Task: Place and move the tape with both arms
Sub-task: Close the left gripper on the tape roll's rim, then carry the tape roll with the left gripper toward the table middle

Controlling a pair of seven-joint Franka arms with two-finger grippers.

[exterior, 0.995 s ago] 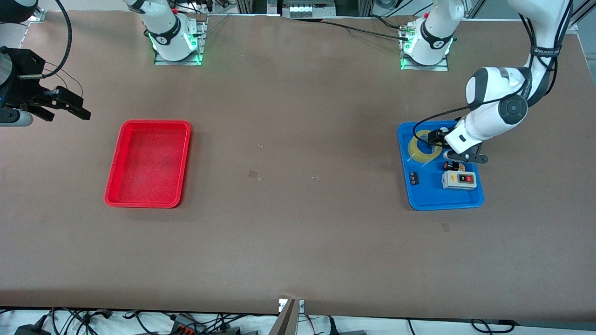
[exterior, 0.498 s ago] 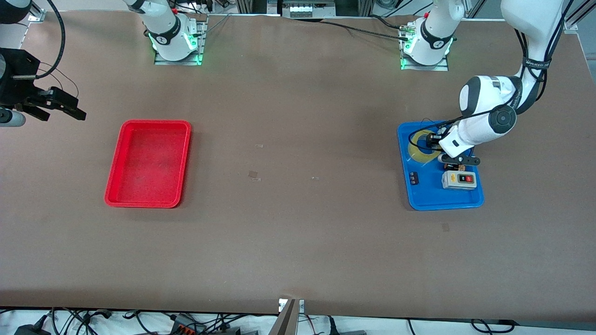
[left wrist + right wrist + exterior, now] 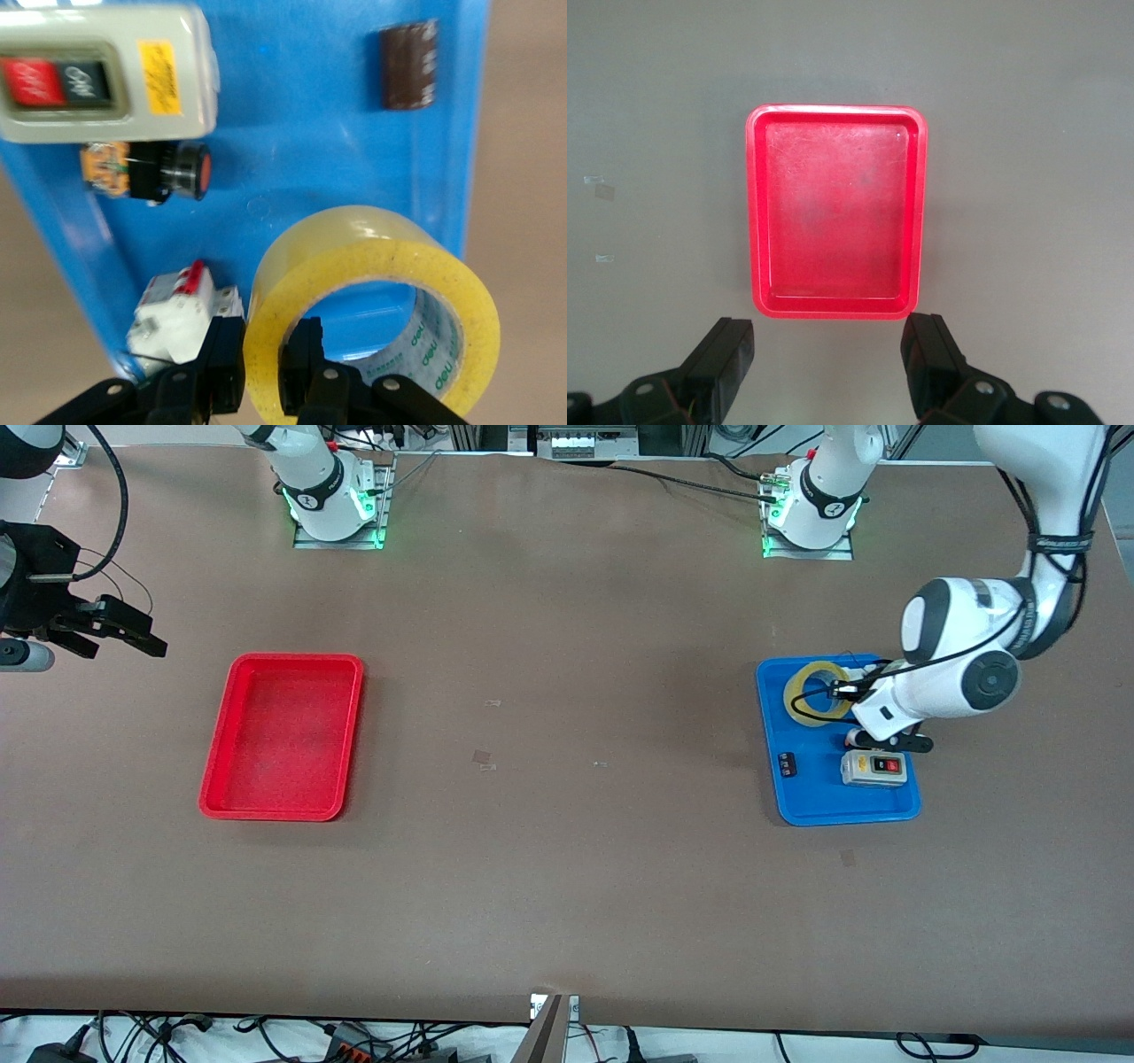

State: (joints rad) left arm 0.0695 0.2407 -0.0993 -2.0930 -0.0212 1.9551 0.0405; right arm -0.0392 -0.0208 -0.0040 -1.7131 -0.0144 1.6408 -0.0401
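My left gripper will let go of the tape on the bare table [image 3: 550,735] between the two trays, near the small brown patch.
The tape [image 3: 808,691], a translucent yellow ring, hangs tilted just above the blue tray [image 3: 815,802], over the tray's end toward the robot bases. My left gripper [image 3: 843,691] is shut on the ring's wall. In the left wrist view one finger sits inside the hole of the tape [image 3: 372,257] and the other outside it, with the left gripper [image 3: 263,367] pinching the wall between them. My right gripper [image 3: 124,638] waits open in the air past the red tray [image 3: 282,659] at the right arm's end. The right wrist view shows the right gripper [image 3: 828,354] with nothing between its fingers.
On the blue tray [image 3: 292,106] lie a grey switch box [image 3: 873,768] [image 3: 97,84], a small dark block [image 3: 787,763] [image 3: 407,66], an orange-black button part [image 3: 168,170] and a white-red breaker [image 3: 182,310]. The red tray [image 3: 837,111] holds nothing.
My left gripper has shut on the tape's wall and lifted it off the blue tray's floor. The right gripper has drifted slightly and stays open.
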